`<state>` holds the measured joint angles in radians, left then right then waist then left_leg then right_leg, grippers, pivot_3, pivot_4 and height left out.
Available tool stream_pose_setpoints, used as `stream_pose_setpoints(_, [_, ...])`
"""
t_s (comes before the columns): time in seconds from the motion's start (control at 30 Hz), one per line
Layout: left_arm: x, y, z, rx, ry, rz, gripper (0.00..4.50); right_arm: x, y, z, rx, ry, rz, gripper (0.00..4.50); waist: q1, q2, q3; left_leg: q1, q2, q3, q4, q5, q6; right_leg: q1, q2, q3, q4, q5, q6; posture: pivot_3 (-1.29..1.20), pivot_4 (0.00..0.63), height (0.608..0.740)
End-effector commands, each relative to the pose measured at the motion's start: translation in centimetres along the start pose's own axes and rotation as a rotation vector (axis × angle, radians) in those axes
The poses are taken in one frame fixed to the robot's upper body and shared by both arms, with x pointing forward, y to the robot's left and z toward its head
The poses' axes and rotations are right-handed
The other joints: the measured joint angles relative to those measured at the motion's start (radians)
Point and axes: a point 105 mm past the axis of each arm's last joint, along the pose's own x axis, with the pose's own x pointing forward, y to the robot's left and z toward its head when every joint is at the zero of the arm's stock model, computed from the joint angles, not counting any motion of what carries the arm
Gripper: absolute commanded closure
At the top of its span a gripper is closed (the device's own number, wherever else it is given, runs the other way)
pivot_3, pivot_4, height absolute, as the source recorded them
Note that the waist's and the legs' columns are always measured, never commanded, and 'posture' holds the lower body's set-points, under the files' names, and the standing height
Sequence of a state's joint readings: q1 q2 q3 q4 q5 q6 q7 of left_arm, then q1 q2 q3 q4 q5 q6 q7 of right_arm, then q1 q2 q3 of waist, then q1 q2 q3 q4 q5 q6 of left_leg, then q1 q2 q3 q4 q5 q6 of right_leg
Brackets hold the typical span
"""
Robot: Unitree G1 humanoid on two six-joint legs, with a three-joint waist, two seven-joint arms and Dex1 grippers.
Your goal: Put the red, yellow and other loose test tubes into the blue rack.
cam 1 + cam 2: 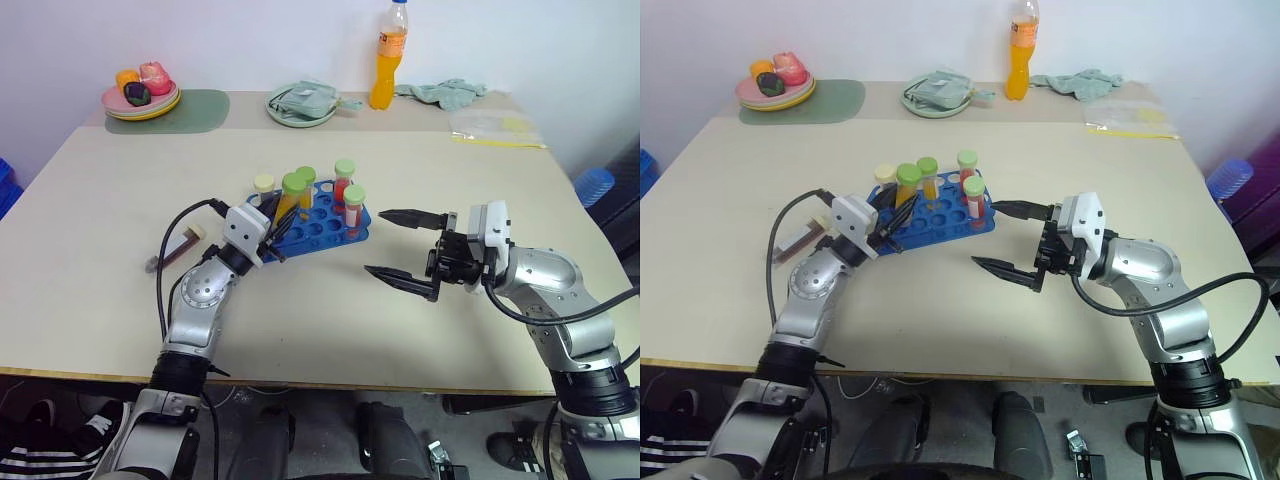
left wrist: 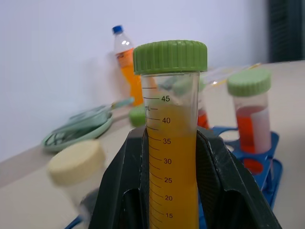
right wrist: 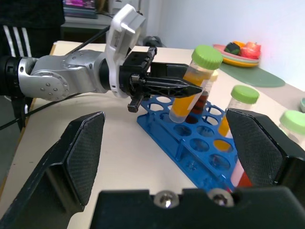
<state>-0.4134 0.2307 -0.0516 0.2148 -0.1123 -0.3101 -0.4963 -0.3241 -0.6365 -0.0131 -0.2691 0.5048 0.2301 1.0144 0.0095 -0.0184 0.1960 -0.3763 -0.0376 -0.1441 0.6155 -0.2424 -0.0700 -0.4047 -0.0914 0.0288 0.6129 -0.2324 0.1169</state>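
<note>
Next, my left gripper lets go of the yellow-orange test tube in the blue rack hole (image 1: 313, 228) in front of the other yellow tube.
The blue rack (image 1: 322, 226) stands mid-table with several capped tubes upright in it, among them a red tube (image 1: 345, 181) and a cream-capped one (image 1: 264, 185). My left gripper (image 1: 277, 231) is shut on a yellow-orange test tube (image 2: 171, 143) with a green cap and holds it tilted over the rack's left end. The tube's foot is at the rack's top, and I cannot tell whether it is in a hole. A dark tube (image 1: 178, 247) with a cream cap lies loose on the table left of that arm. My right gripper (image 1: 375, 241) stands open and empty just right of the rack.
Along the far edge stand a plate of fruit (image 1: 140, 98) on a green mat (image 1: 195, 110), a green plate (image 1: 300, 106) with a cloth, a tall orange bottle (image 1: 388, 60), a crumpled cloth (image 1: 445, 92) and a clear bag (image 1: 495, 128).
</note>
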Motion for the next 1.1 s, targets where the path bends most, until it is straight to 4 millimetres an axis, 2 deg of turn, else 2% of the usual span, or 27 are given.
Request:
stream_pose_setpoints(0.03, [1.4, 0.0, 2.8, -0.005, -0.099, -0.02, 3.74, -0.1, 0.0, 1.1, -0.066, -0.023, -0.006, 0.0, 0.0, 0.0, 0.0, 0.0, 0.0, 0.0, 0.0, 0.0, 0.0, 0.0, 0.0, 0.0, 0.0, 0.0, 0.0, 0.0, 0.15, 0.74])
stream_pose_setpoints(0.13, [1.7, -0.1, 3.1, -0.012, -0.109, -0.011, 3.74, -0.1, -0.1, 1.1, -0.067, -0.027, -0.009, 0.0, -0.002, 0.0, 0.0, 0.0, 0.0, 0.0, 0.0, 0.0, 0.0, 0.0, 0.0, 0.0, 0.0, 0.0, 0.0, 0.0, 0.15, 0.74])
stream_pose_setpoints(0.27, [2.0, -0.4, 2.1, -0.045, -0.108, 0.033, 3.74, 0.2, -0.1, 1.1, -0.072, -0.034, -0.009, 0.0, -0.001, 0.0, 0.0, 0.0, 0.0, 0.0, 0.0, 0.0, 0.0, 0.0, 0.0, 0.0, 0.0, 0.0, 0.001, 0.0, 0.15, 0.74])
stream_pose_setpoints(0.7, [2.2, -1.7, -0.3, -0.121, -0.05, 0.012, 3.74, 0.3, -0.2, 1.2, -0.084, -0.037, -0.02, 0.0, -0.001, 0.0, 0.0, 0.0, 0.0, 0.0, 0.0, 0.0, 0.0, 0.0, 0.0, 0.0, 0.0, 0.0, 0.001, 0.0, 0.15, 0.74])
stream_pose_setpoints(1.1, [2.8, -2.0, -1.1, -0.18, -0.051, 0.02, 3.74, 0.4, -0.4, 1.3, -0.097, -0.037, -0.037, 0.0, -0.002, 0.0, 0.0, 0.001, 0.0, 0.0, 0.0, 0.0, 0.0, 0.001, 0.0, 0.0, 0.001, 0.0, 0.001, 0.0, 0.15, 0.74])
